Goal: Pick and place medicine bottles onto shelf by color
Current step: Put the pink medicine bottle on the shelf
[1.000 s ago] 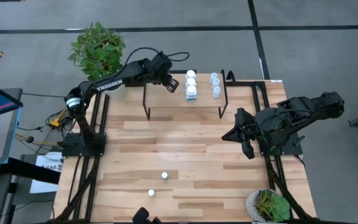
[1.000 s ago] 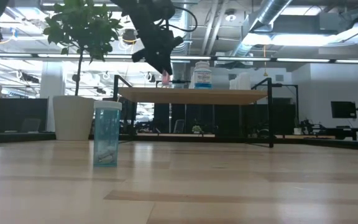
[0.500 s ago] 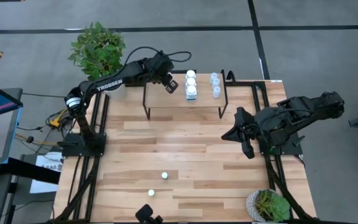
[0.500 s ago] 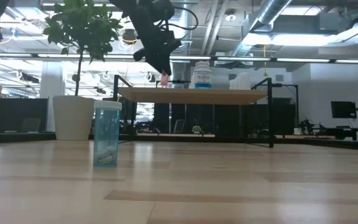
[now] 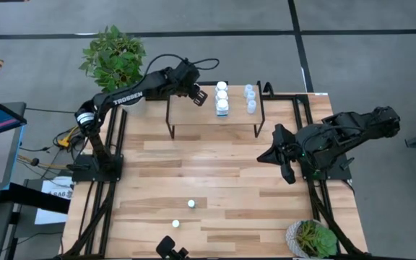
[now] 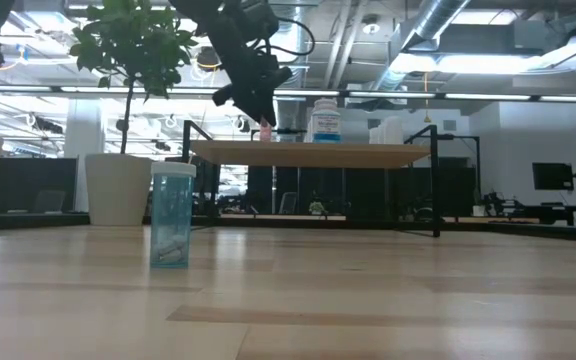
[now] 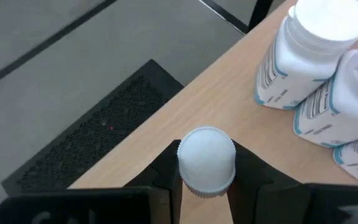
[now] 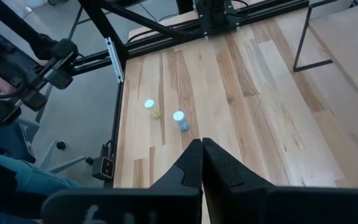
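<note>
The robot's left gripper should set the small white-capped bottle down on the bare shelf top beside the white medicine bottles (image 5: pixel 202 97) (image 7: pixel 210 177).
The shelf (image 5: pixel 193 115) stands at the table's far side. On it stand three white medicine bottles (image 5: pixel 222 98) in a row and pale blue ones (image 5: pixel 250 99) to their right. My left gripper (image 5: pixel 198 97) hovers over the shelf's left part, shut on a small white-capped bottle (image 7: pixel 206 160) that looks pinkish in the low view (image 6: pixel 265 129). My right gripper (image 5: pixel 288 175) hangs shut and empty above the table's right side (image 8: pixel 202 149). Two small bottles (image 5: pixel 191 204) (image 5: pixel 176 224) stand on the table near its front edge. My left gripper pinches the small bottle just below its cap (image 7: pixel 191 180) between its two fingers (image 7: pixel 166 174), one on each side. The fingers slant downward from the table's left. The bottle hangs upright below them, close over the shelf top (image 6: pixel 308 152); whether it touches the wood I cannot tell.
A pale blue bottle (image 6: pixel 173 215) stands close to the low camera. Potted plants sit beyond the far left corner (image 5: pixel 114 58) and at the near right corner (image 5: pixel 313 238). Bare shelf top (image 7: pixel 229 106) lies between the held bottle and the white bottles (image 7: pixel 309 56).
</note>
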You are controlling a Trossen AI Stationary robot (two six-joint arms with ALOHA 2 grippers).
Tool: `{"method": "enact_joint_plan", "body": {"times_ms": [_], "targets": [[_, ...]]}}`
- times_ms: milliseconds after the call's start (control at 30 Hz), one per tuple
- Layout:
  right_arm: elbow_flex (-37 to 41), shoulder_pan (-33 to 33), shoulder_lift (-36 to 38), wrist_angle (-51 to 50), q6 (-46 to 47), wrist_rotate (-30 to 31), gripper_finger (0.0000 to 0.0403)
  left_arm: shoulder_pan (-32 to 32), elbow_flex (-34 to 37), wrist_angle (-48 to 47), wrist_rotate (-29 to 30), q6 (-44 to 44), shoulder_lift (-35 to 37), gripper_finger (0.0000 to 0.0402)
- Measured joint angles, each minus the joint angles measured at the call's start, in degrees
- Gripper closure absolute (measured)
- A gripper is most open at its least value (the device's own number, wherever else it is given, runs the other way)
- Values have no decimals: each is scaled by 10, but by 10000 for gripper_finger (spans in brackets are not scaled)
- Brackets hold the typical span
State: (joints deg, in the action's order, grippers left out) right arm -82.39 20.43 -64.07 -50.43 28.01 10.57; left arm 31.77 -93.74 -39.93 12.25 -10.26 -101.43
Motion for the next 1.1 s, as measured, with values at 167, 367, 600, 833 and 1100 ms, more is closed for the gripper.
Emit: {"method": "enact_joint_plan", "body": {"times_ms": [167,367,600,833,1100], "targets": [[0,0,0,0,0,0,380,0,2,12,15,-1,0,337],[0,0,0,0,0,0,384,2,2,9,-3,55,-12,338],[0,1,0,1,0,0,381,2,2,31,-10,51,-20,335],[0,1,0,1,0,0,383,4,1,32,-16,77,-27,329],[0,1,0,1,1,0,380,-1,2,39,-28,76,-38,328]]}}
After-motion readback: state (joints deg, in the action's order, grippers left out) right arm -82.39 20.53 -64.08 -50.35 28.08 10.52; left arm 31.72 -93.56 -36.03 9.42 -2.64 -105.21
